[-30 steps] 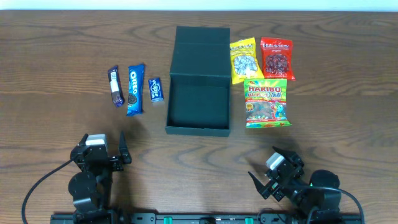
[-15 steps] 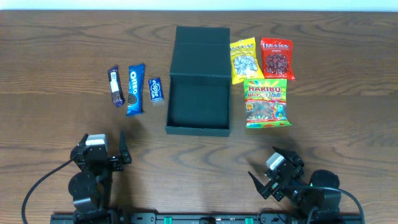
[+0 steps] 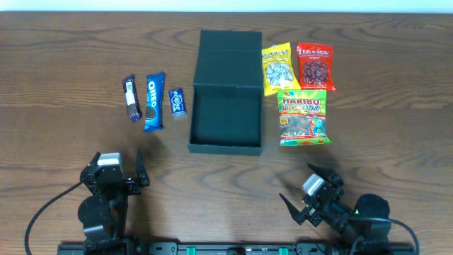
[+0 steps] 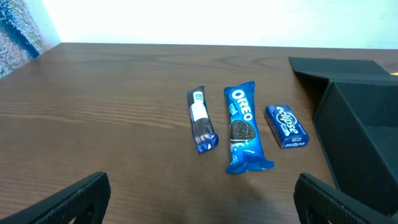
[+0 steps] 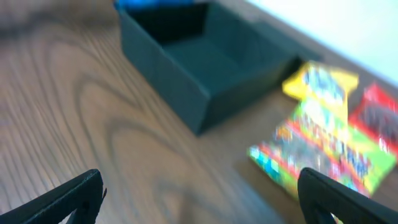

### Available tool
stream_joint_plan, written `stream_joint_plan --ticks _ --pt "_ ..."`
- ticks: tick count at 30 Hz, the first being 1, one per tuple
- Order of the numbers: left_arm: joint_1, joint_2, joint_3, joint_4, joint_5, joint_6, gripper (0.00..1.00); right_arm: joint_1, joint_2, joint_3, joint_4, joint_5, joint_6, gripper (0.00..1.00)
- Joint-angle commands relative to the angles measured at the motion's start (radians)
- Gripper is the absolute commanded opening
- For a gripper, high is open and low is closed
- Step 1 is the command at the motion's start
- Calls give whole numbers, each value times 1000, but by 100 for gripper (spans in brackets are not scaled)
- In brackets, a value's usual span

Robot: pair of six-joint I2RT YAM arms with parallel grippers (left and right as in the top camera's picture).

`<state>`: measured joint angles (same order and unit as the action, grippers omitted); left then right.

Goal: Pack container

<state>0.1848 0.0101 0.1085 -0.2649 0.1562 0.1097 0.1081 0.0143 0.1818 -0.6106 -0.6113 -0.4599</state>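
Observation:
My right gripper is to close on the clear middle part [image 3: 302, 124] [image 5: 316, 150] of the Haribo bag, just below the lettering on the bag.
The dark teal-green container [image 3: 226, 117] stands open at the table's middle, its flap lid folded back. It also shows in the left wrist view [image 4: 364, 140] and the right wrist view [image 5: 199, 68]. Left of it lie a dark wafer bar [image 3: 131, 98], an Oreo packet [image 3: 153, 101] and a small Eclipse packet [image 3: 178, 102]. Right of it lie a yellow packet [image 3: 277, 68], a red packet [image 3: 315, 66] and a Haribo bag [image 3: 303, 117]. My left gripper [image 3: 117, 168] is open and empty near the front left. My right gripper [image 3: 309, 188] is open and empty near the front right.
The brown wooden table [image 3: 64, 134] runs to a pale wall at the back. A black rail [image 3: 212, 248] and cables lie along the front edge.
My right gripper has shifted slightly, and its wrist view is motion-blurred. The left arm and all packets have not moved.

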Motion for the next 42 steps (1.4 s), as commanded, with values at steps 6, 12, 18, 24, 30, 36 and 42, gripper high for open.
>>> stream_joint_plan --ticks 6,12,18,24,30,36,42 --pt "-5 -6 -23 -10 -8 14 95 13 -9 -3 269 -72 737 99" --pt "-5 -6 -23 -10 -8 14 95 13 -9 -3 260 -65 1373 99" --pt "-5 -6 -23 -10 -8 14 95 13 -9 -3 278 -63 1495 99" --pt "-5 -6 -23 -10 -8 14 95 10 60 -3 331 6 1419 99" --pt "-5 -6 -23 -10 -8 14 95 4 350 2 521 21 1301 98" --pt "-5 -6 -23 -10 -8 14 95 -30 751 138 584 39 1082 98" --pt "-5 -6 -23 -10 -8 14 95 -30 1090 373 500 148 916 95"
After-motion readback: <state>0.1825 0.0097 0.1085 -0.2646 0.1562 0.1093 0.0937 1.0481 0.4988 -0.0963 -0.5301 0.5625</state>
